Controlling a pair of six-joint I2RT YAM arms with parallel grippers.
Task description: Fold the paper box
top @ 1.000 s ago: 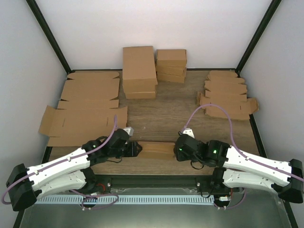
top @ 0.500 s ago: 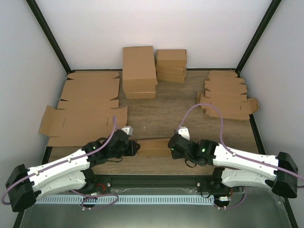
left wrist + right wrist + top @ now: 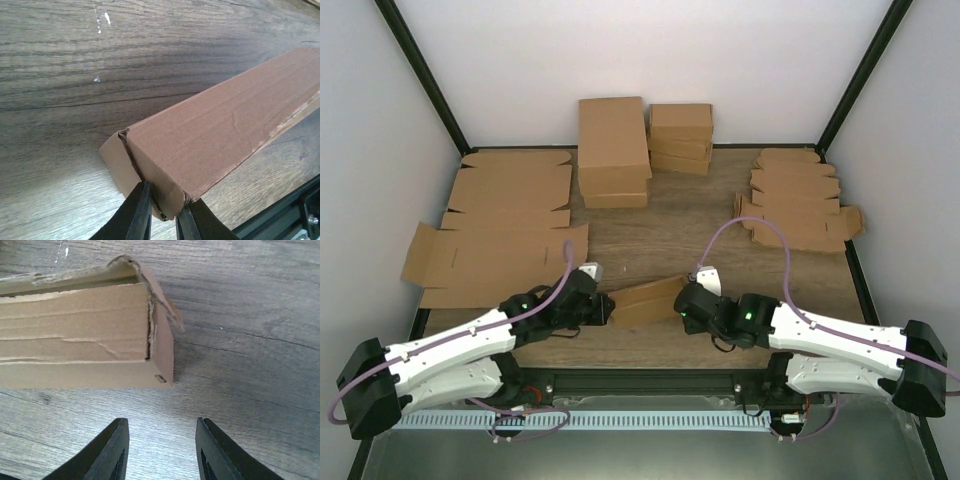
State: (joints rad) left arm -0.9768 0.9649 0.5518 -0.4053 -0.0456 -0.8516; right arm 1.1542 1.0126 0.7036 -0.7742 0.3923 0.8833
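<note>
The paper box's flap sticks out beside my open right gripper, which should pinch it against the box's end (image 3: 163,349).
The paper box (image 3: 648,299) is a small brown oblong cardboard box near the table's front middle, its right end raised and tilted up. My left gripper (image 3: 608,311) is shut on the box's left end flap; in the left wrist view the fingertips (image 3: 145,210) pinch the end of the box (image 3: 220,135). My right gripper (image 3: 682,305) is open and empty, just off the box's right end. In the right wrist view the open fingers (image 3: 112,450) sit below the box's end (image 3: 100,340), not touching it.
Large flat cardboard sheets (image 3: 500,225) lie at the left. Bigger folded boxes (image 3: 613,150) and a stack (image 3: 681,137) stand at the back. Flat die-cut pieces (image 3: 797,200) are piled at the right. The black frame edge (image 3: 650,380) runs along the front.
The box's right end has lifted and the box now tilts. My right gripper moved left toward the box and stayed part open. My left gripper keeps its hold.
</note>
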